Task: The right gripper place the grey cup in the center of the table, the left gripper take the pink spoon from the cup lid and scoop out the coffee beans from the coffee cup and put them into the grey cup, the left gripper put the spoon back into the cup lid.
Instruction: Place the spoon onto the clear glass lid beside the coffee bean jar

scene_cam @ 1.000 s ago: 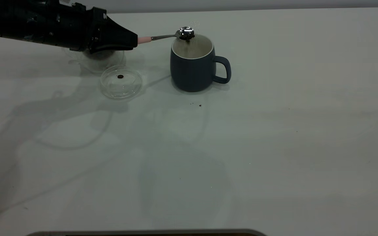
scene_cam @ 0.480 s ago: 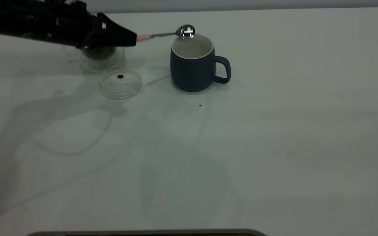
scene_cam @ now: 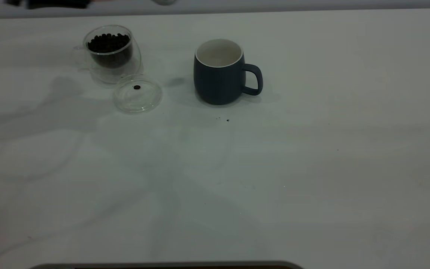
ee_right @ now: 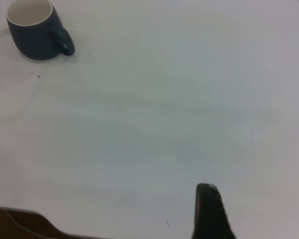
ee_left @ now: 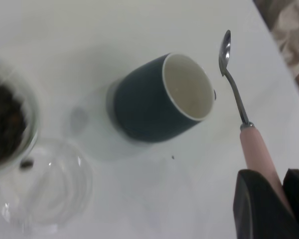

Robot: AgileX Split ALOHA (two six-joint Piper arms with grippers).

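My left gripper will release the pink spoon across the rim of the clear cup lid (scene_cam: 111,101) (ee_left: 12,219), with the spoon's bowl beside the bean.
The grey cup (scene_cam: 218,74) stands upright at the table's middle rear, handle to the right, and its white inside (ee_left: 189,89) looks empty from here. My left gripper (ee_left: 270,175) is high above the table, shut on the pink spoon's handle (ee_left: 258,152). The spoon's steel bowl (ee_left: 224,50) is high up, well clear of the cup's rim, and carries no beans. The glass coffee cup (scene_cam: 107,52) full of coffee beans stands at the rear left. The clear cup lid (scene_cam: 137,95) lies in front of it with one bean (scene_cam: 137,87) on it. My right gripper (ee_right: 209,211) is parked far from the cup.
A few dark crumbs (scene_cam: 227,120) lie on the table just in front of the grey cup. A dark strip (scene_cam: 162,265) runs along the table's near edge. A dark part of the left arm (scene_cam: 47,3) shows at the rear left.
The left arm, which held the spoon over the grey cup's rim, has risen and pulled back to the top edge of the exterior view. The coffee cup it covered now shows.
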